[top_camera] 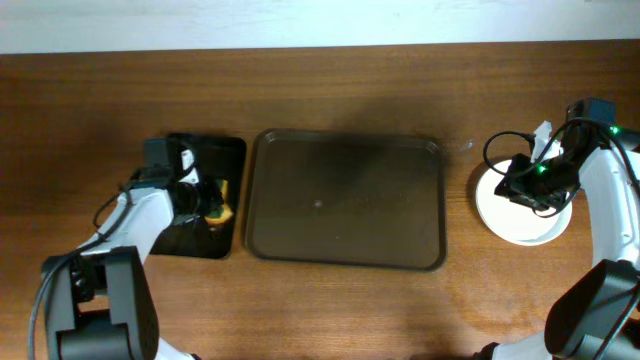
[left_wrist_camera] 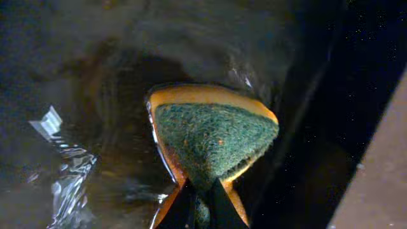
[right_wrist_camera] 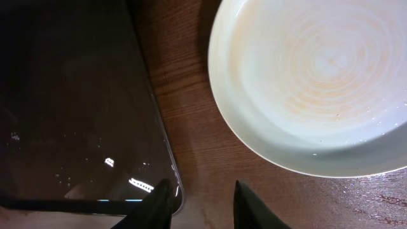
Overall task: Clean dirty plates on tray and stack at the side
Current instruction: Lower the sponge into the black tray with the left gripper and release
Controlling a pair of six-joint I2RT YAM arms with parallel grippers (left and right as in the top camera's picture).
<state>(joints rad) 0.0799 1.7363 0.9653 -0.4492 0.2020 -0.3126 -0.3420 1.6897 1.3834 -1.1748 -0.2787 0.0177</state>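
Observation:
My left gripper needs to let go of the sponge inside the small black tray, along its edge [top_camera: 234, 208] that faces the brown tray.
The dark brown tray [top_camera: 345, 200] lies mid-table with nothing on it; its rounded corner [right_wrist_camera: 166, 159] shows in the right wrist view. A white plate [top_camera: 512, 222] rests on the table right of the tray, faint orange smear rings on its face [right_wrist_camera: 318, 83]; how many plates lie there I cannot tell. My right gripper [top_camera: 515, 180] hangs over that plate's left side, open [right_wrist_camera: 203, 194], nothing between its fingers. My left gripper [top_camera: 212, 200] is over the small black tray, shut [left_wrist_camera: 202, 207] on a yellow sponge with a green scouring face [left_wrist_camera: 213, 137].
The small black tray [top_camera: 228, 150] lies left of the brown tray; its surface glints wet [left_wrist_camera: 60, 152]. A strip of bare wooden table [right_wrist_camera: 203, 127] separates the brown tray from the plate. Cables loop near the right arm [top_camera: 500, 148].

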